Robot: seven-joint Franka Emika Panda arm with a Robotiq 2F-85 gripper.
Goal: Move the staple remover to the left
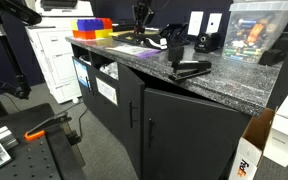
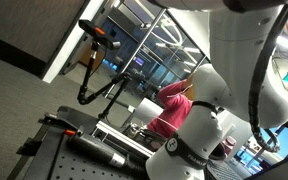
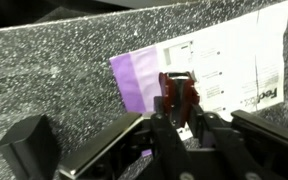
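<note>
The robot's gripper should set the staple remover down on the bare speckled counter [image 1: 153, 53] [image 3: 106, 107] next to the purple end of the envelope.
The staple remover [image 3: 177, 95] is a small maroon claw. In the wrist view it is held in the air above a white and purple FedEx envelope [image 3: 224, 60] on the speckled dark counter [image 3: 54, 70]. My gripper [image 3: 179, 122] has its two black fingers closed against the remover's sides, above the envelope. In an exterior view the gripper [image 1: 174, 48] is raised above the counter [image 1: 224, 88] over the envelope [image 1: 134, 46], and the remover is hidden behind it. The other exterior view shows the white arm [image 2: 219, 100], the black table and the office behind, not the counter.
The long black stapler [image 1: 191, 69] lies just beside the gripper and a separate black block shows in the wrist view [image 3: 29, 145]. Coloured toy bricks [image 1: 89, 28] stand at one end of the counter, and a clear plastic box [image 1: 256, 35] at the other. The counter's front edge is close.
</note>
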